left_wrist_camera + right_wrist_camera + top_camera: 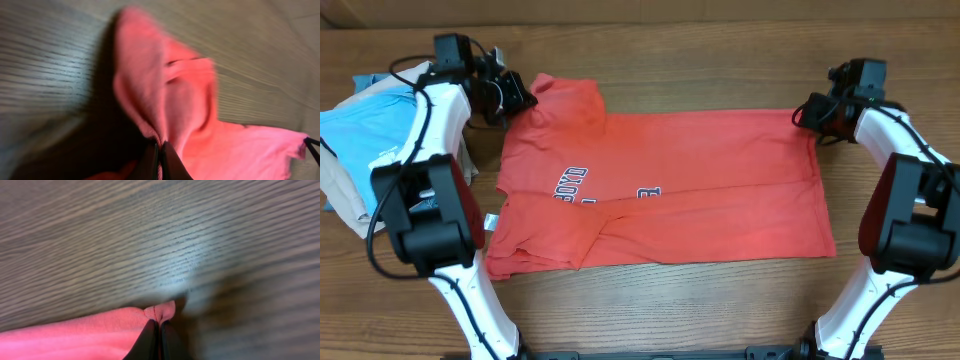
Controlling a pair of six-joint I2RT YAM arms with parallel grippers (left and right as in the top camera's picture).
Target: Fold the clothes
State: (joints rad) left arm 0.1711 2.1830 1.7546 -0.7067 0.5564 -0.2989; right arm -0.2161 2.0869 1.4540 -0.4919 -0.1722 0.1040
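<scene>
Next, my right gripper lets go of the shirt's far hem corner on the hem edge just nearer than the long crease (827, 211).
The clothes, a coral-red T-shirt (660, 185) with dark-and-white lettering, lie spread across the table with the lower left part folded over. My left gripper (517, 97) is shut on the shirt's far left sleeve (155, 95), which is bunched and lifted above the wood. My right gripper (804, 113) is shut on the far right corner of the hem (162, 311); in the right wrist view a small pinch of cloth sticks out past the fingertips. A small white tag (491, 221) shows at the left edge.
A light blue T-shirt (365, 125) and beige folded garments (350, 205) are piled at the far left, beside the left arm. Bare wooden tabletop (720, 60) lies beyond the shirt and in front of it.
</scene>
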